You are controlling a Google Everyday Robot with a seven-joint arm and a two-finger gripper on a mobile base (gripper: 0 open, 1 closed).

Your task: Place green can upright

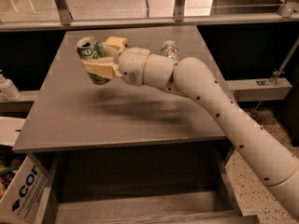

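Observation:
My gripper has the green can. It will let go of the can standing upright on the grey table's half [100,101] toward the white bottle.
The green can [93,56] is a dark green mottled drink can with a shiny silver top and pull tab. It is held in the air above the left part of the grey table [126,111], tilted a little with its top up and to the left. My gripper [106,56] is shut on the green can, one yellow finger [100,69] in front of it and the other behind it. The white arm reaches in from the lower right.
A paler can [170,49] lies on its side at the back of the table, right of my wrist. A white bottle [8,88] stands at the far left below table level. A cardboard box [21,195] sits at the lower left. A railing runs behind the table.

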